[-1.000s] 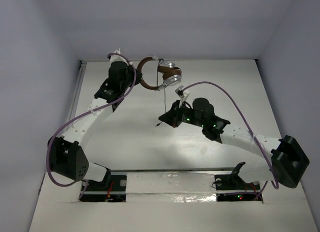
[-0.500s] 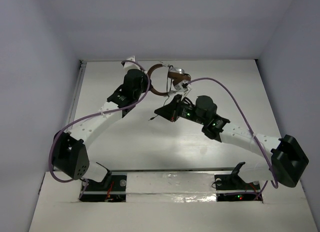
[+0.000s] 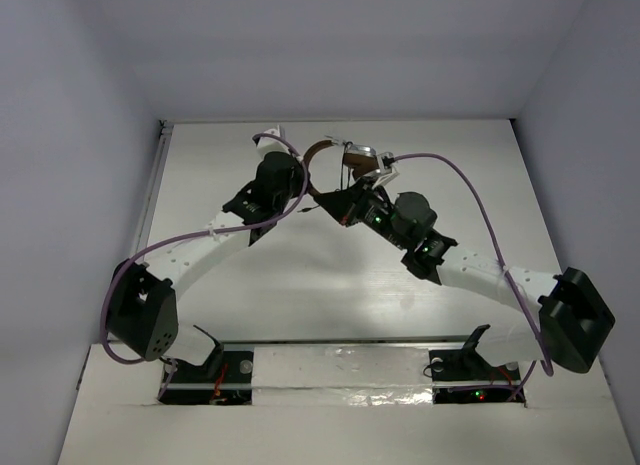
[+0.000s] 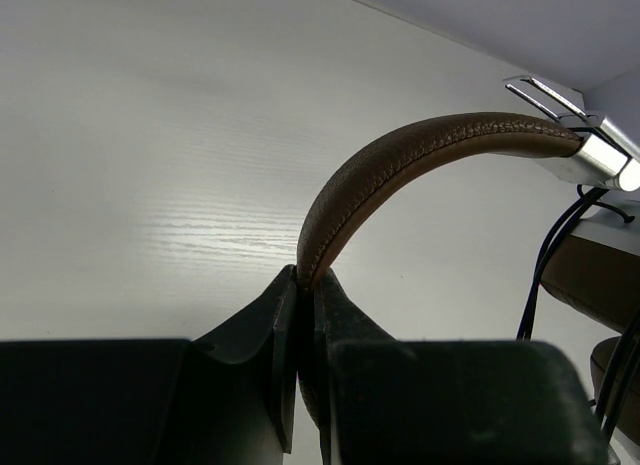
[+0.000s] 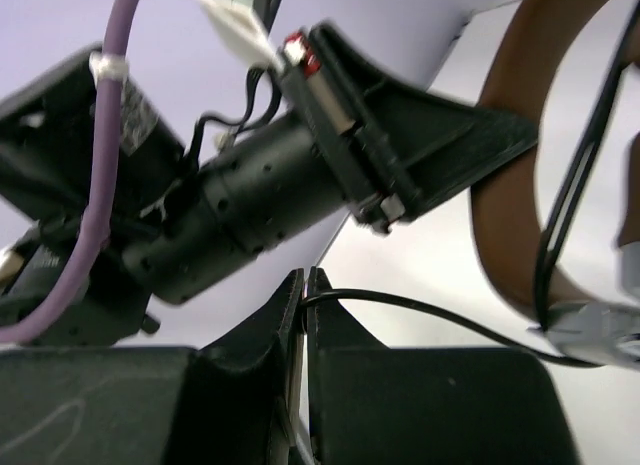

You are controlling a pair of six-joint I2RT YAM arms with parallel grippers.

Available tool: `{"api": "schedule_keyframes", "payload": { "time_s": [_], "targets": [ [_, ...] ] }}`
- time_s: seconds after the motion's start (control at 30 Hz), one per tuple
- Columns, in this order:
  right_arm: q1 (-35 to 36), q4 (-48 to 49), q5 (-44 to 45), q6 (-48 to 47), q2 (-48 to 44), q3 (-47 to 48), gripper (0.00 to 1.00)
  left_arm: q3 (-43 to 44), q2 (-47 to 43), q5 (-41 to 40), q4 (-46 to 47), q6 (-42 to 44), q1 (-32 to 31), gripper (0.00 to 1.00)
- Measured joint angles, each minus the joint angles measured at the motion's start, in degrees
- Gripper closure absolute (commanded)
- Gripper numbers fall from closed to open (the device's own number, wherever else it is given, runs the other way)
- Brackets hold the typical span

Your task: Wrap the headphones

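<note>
My left gripper is going to let go of the headphones on the far half of the table, midway (image 3: 347, 196) between the sides.
The headphones (image 3: 345, 157) hang above the far middle of the table, brown headband (image 4: 420, 150) arching up to a silver bracket (image 4: 590, 150) and a brown pad (image 4: 600, 275). My left gripper (image 4: 305, 280) is shut on the middle of the headband's curve; in the top view it (image 3: 303, 177) sits just left of the headphones. My right gripper (image 5: 304, 285) is shut on the thin dark cord (image 5: 430, 310), which runs right toward the headband (image 5: 510, 185). From above, the right gripper (image 3: 325, 197) is right below the headphones, almost touching the left one.
The left arm's wrist (image 5: 260, 185) and its purple cable (image 5: 100, 185) fill the space close in front of the right gripper. A purple cable (image 3: 470, 195) loops over the right arm. A metal rail (image 3: 155, 185) lines the table's left edge; walls enclose the far side.
The left arm has carried the headphones to the right. The right gripper, holding the cord, has moved up and toward the far side to meet them, so the two grippers now stand close together.
</note>
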Motion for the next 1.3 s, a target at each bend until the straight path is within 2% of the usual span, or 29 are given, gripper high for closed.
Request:
{"api": "schedule_keyframes", "payload": {
  "time_s": [0.83,1.3],
  "targets": [
    [1.95,0.07,32.89,1.64,0.81,-0.24,1.0,-2.54,1.51,5.7,2.64,-4.81,-0.02,1.0],
    [5.86,-1.84,45.83,-4.04,12.41,4.66,1.0,-1.27,3.1,4.31,0.37,-4.04,-0.9,1.0]
  ]
}}
